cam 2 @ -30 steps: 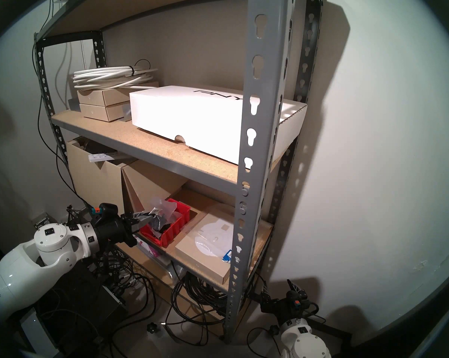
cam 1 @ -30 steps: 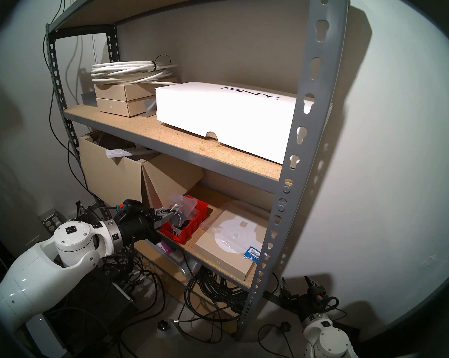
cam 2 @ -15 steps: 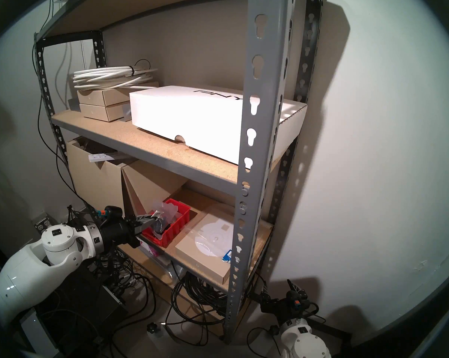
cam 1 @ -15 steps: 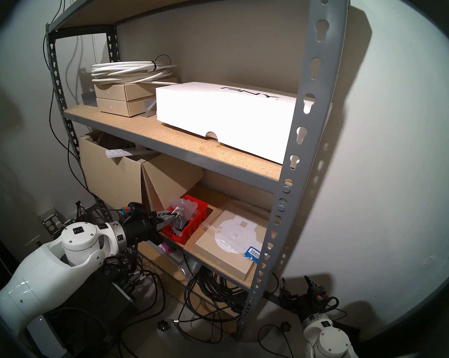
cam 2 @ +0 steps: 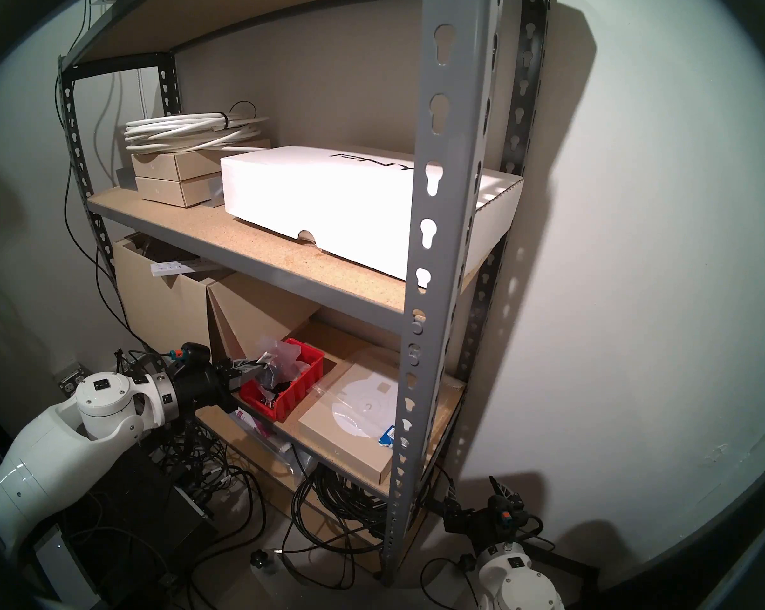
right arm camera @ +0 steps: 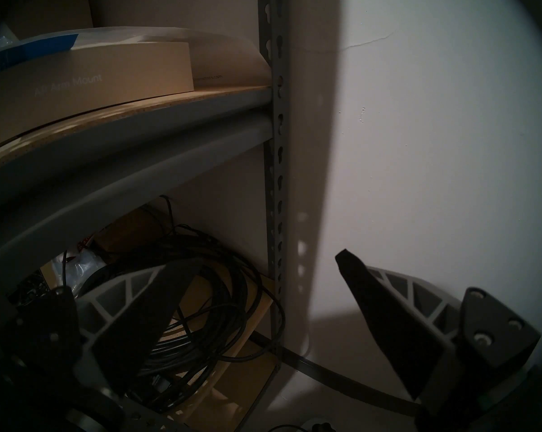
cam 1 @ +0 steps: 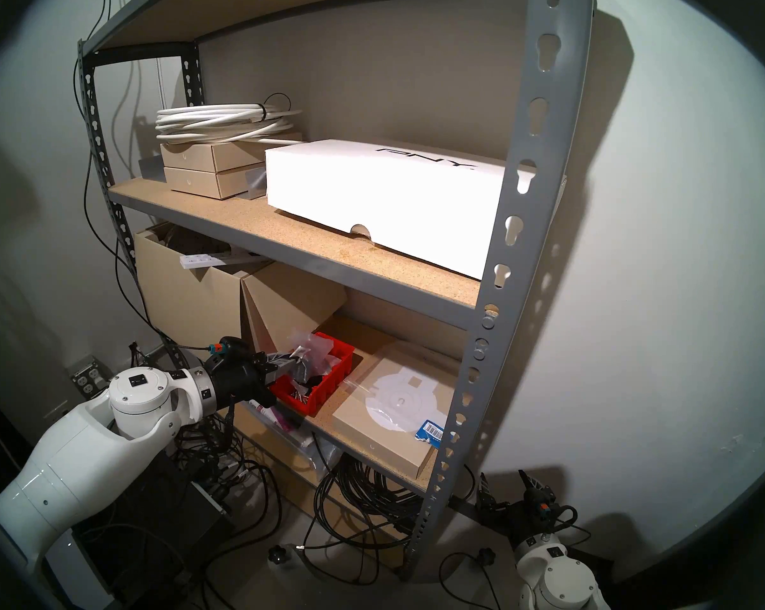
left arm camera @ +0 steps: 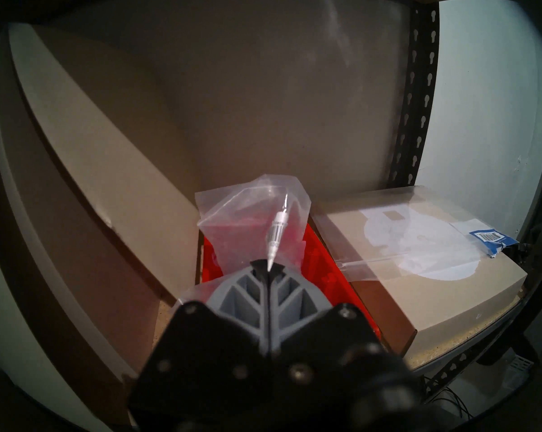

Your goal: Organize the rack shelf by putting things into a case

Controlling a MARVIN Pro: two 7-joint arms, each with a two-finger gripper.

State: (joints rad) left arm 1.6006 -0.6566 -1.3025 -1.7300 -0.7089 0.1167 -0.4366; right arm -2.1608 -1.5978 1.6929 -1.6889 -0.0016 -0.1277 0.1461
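Next, my left gripper lets go of the clear bag of black parts in the middle of the red case (cam 1: pixel 314 369) (left arm camera: pixel 265 284).
On the lower board of the grey rack shelf (cam 1: pixel 517 243) stands the red case (cam 1: pixel 332 382) (cam 2: pixel 303 387) (left arm camera: pixel 327 263). My left gripper (cam 1: pixel 289 363) (cam 2: pixel 257 367) (left arm camera: pixel 269 266) reaches over its near left end, shut on a clear bag of black parts with a thin white strip on it. The bag hangs inside the case's rim. The bag's clear upper part (cam 1: pixel 321 344) (left arm camera: pixel 247 210) stands up behind the fingers. My right gripper (cam 1: pixel 504 486) (cam 2: pixel 475 492) (right arm camera: pixel 272 258) is low beside the rack's right front upright, open and holding nothing.
A flat tan box (cam 1: pixel 394 411) with a blue barcode tag sits right of the case. Cardboard boxes (cam 1: pixel 187 296) and a leaning carton flap (cam 1: pixel 283 305) close in on its left and back. A white PNY box (cam 1: pixel 385 191) lies on the board above. Black cables (cam 1: pixel 363 490) pile underneath.
My left arm has pushed a little rightward and up toward the rack, still shut on the bag over the case. The right arm has not moved.
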